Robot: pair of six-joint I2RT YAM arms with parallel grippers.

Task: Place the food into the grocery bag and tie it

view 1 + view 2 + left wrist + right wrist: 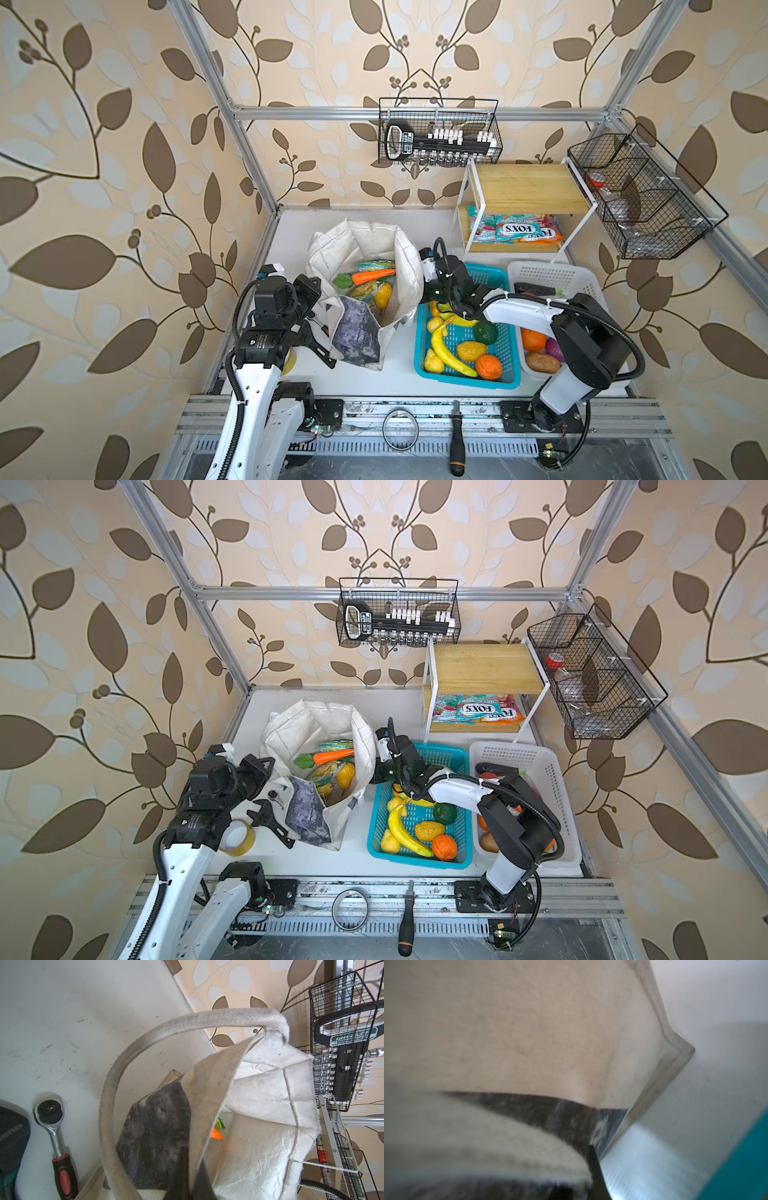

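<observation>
My left gripper is pinching the bag's rim beside the white strap handle (pixel 108 1094). It should open and take that handle while my right gripper pulls its strap up.
The off-white grocery bag (pixel 365 245) (pixel 307 725) stands open mid-table, its grey-blue panel folded at the front. Inside it lie the food: an orange carrot (pixel 374 275) (pixel 332 756), a crinkly snack packet (pixel 376 265) and a yellow fruit (pixel 383 295). My left gripper (pixel 322 305) (pixel 192 1154) is shut on the bag's left rim, with cloth pinched between its dark fingers. A white strap handle (pixel 166 1022) arches above that rim, and the carrot's tip (pixel 217 1134) peeks out behind it. My right gripper (pixel 422 291) (pixel 579 1172) is shut against the bag's right side, with blurred strap cloth at its fingers.
A blue basket (pixel 509 374) of toy fruit sits right of the bag, under my right arm, and a white basket (pixel 552 270) stands beyond it. FOX'S packets (pixel 515 228) lie on the back shelf. A ratchet wrench (pixel 48 1111), a tape roll (pixel 241 837) and an adjustable wrench (pixel 270 820) lie left of the bag.
</observation>
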